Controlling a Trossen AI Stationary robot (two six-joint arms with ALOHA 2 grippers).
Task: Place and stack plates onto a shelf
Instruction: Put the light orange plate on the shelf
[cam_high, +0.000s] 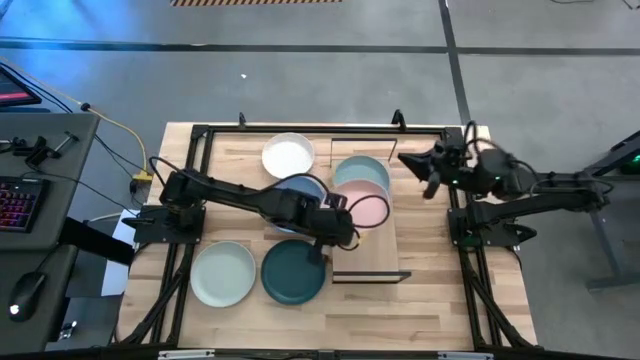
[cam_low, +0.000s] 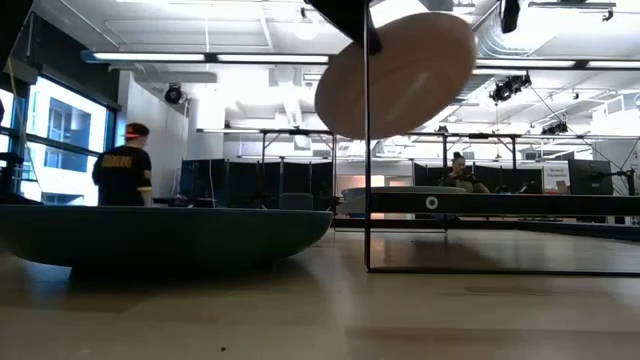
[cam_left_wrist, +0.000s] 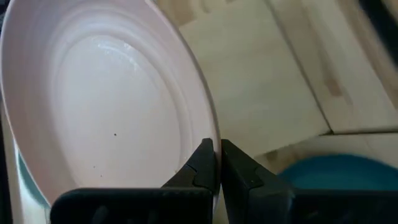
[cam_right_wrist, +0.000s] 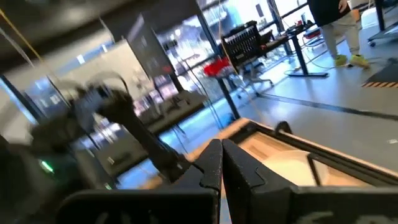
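The robot's left gripper needs to set the pink plate down and release it on the shelf's bare near half (cam_high: 366, 239), next to the pale green plate. The pink plate is now high above the shelf.
My left gripper (cam_high: 350, 226) is over the shelf (cam_high: 380, 250), shut on the pink plate (cam_high: 371, 208). The low view shows that plate (cam_low: 395, 65) high in the air and tilted. Partly under it, a pale green plate (cam_high: 358, 170) lies flat on the shelf's far part. On the table lie the white plate (cam_high: 288, 155), the blue plate (cam_high: 303, 186) partly hidden by the left arm, the second pale green plate (cam_high: 224, 272) and the dark teal plate (cam_high: 294, 270). My right gripper (cam_high: 427, 172) hangs shut and holding nothing, raised near the table's far right corner. My left gripper pinches the pink plate's rim (cam_left_wrist: 210, 134) between its two fingers, one finger on the plate's inner face and one on its underside. It comes at the rim from the table's left side. The plate is lifted clear of the shelf and tilted.
The shelf's near half (cam_left_wrist: 261, 81) is bare wood, ending in a black frame (cam_low: 366, 150). The dark teal plate (cam_low: 160, 240) sits close to the shelf's near left corner. A keyboard and cables lie beyond the table's left edge. People stand in the room behind.
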